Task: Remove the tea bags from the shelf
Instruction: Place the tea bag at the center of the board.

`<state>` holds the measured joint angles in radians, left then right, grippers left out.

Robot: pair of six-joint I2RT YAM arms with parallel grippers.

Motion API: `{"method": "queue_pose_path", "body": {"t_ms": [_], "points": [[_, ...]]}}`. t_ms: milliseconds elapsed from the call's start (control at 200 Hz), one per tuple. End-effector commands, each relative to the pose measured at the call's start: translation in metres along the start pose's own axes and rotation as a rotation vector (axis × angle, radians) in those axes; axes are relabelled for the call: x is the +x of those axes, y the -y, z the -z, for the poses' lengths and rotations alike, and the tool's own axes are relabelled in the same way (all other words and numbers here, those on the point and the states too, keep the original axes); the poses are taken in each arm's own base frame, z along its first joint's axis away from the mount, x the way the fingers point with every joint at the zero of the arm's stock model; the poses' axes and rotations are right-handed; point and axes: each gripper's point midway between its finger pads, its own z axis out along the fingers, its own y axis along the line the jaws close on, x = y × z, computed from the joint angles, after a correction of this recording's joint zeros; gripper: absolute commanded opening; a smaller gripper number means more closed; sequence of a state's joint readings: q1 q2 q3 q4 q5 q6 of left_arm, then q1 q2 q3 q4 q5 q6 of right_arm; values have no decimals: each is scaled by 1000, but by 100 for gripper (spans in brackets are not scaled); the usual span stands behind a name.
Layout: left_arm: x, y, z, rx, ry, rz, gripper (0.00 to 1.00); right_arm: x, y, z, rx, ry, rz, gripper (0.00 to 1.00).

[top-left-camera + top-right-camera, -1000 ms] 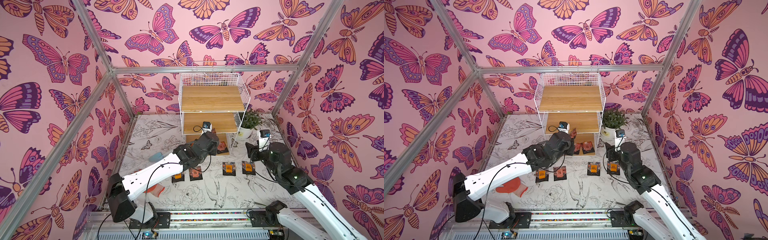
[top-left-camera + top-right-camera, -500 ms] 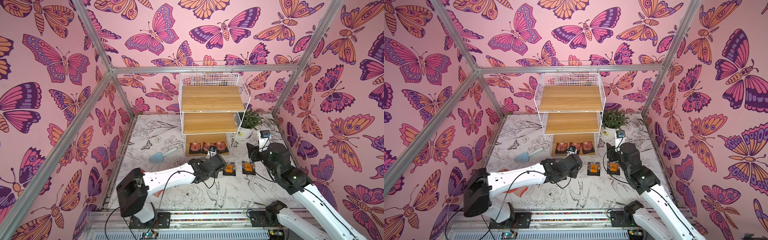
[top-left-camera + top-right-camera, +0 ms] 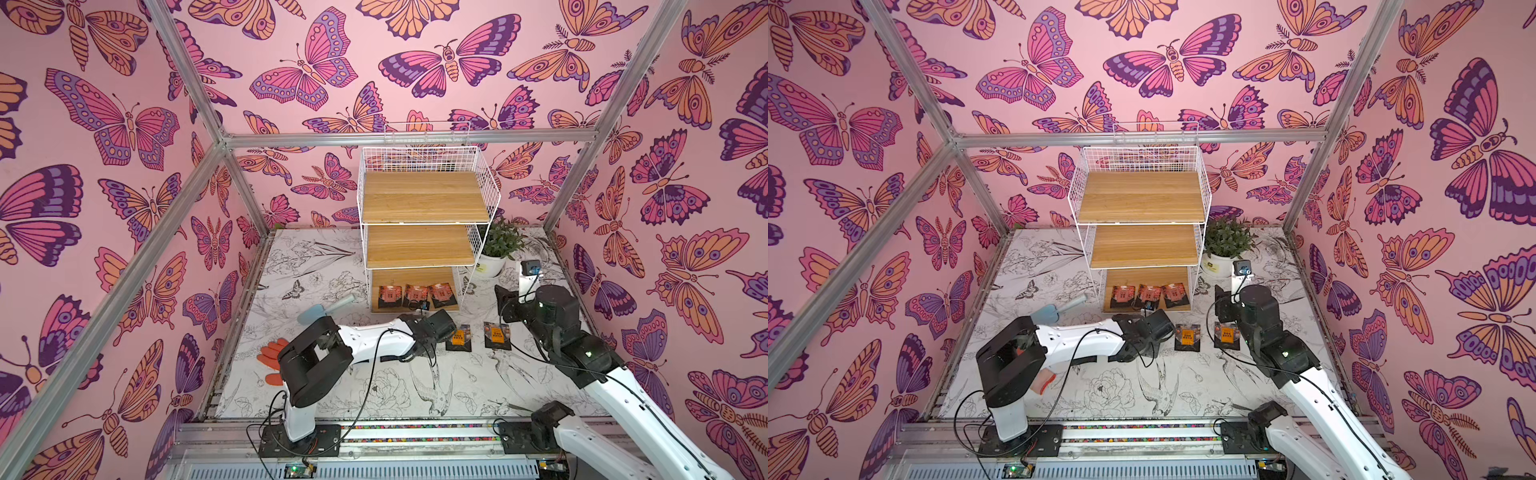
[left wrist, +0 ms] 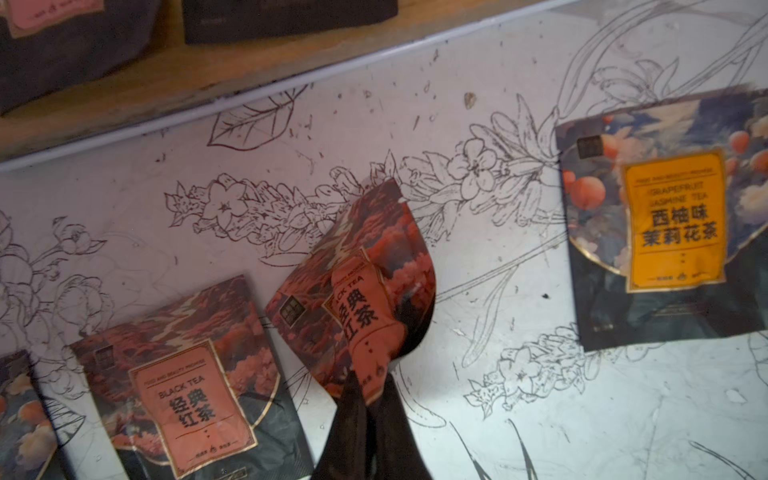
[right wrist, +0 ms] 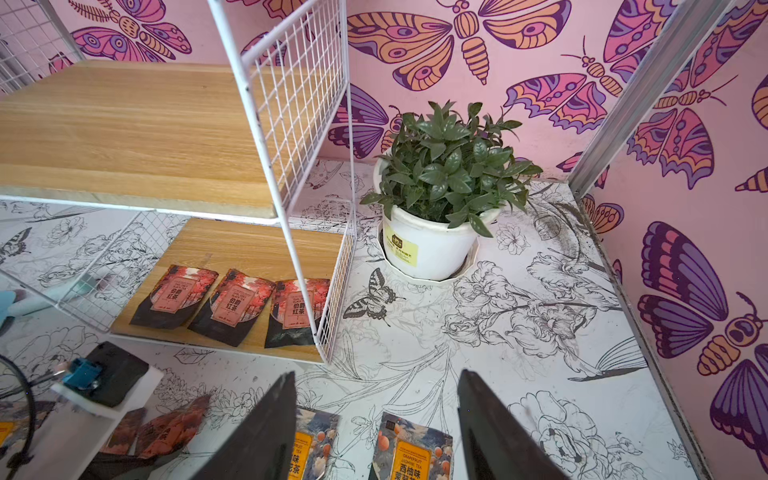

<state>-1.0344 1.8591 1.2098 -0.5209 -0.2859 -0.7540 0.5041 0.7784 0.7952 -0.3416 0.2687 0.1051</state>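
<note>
The bent red tea bag slants near the flat one's edge; next my left gripper lays it down, regrip over its label point(image 4: 362, 312), moves it clear.
The white wire shelf point(image 3: 424, 195) stands at the back, with three red-fronted tea bags point(image 3: 415, 295) lying in a row on its lowest board. My left gripper point(image 4: 372, 386) is shut on the bottom edge of a bent red tea bag point(image 4: 357, 282), low over the table in front of the shelf. Another red tea bag point(image 4: 187, 374) and an orange-labelled one point(image 4: 665, 220) lie flat on either side of it. My right gripper point(image 5: 377, 374) is open and empty above two orange-labelled tea bags point(image 3: 458, 337) point(image 3: 497, 335) on the table.
A potted plant point(image 3: 496, 249) in a white pot stands right of the shelf. A blue scoop point(image 3: 320, 311) and an orange glove point(image 3: 272, 353) lie on the left of the table. The left arm point(image 3: 374, 336) stretches low across the table's middle.
My left arm has come down from high up to just over the table in front of the shelf, with a red tea bag in its grip. The right arm has stayed still.
</note>
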Motion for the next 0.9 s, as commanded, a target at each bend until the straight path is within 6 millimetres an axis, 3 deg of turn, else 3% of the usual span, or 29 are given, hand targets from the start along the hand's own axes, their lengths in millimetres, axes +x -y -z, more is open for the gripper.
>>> {"method": "queue_pose_path", "body": {"t_ms": [0,140,275,350,601,726,891], "points": [[7,7,-5,19,-55,-12,0,3,6,0,28,-5,-4,65],[9,14,-3,37,-62,-42,0,2,7,1,31,0,-4,65],[14,8,-2,25,-87,-34,0,0,8,2,32,2,-4,65],[15,6,-2,12,-90,-29,15,1,8,3,32,2,-6,65],[10,1,11,10,-52,-10,48,-1,7,3,24,10,-9,65],[6,-3,19,10,-25,-16,58,2,5,0,18,-4,-7,65],[1,-18,21,5,-22,21,61,4,3,-3,11,-14,-6,65]]}}
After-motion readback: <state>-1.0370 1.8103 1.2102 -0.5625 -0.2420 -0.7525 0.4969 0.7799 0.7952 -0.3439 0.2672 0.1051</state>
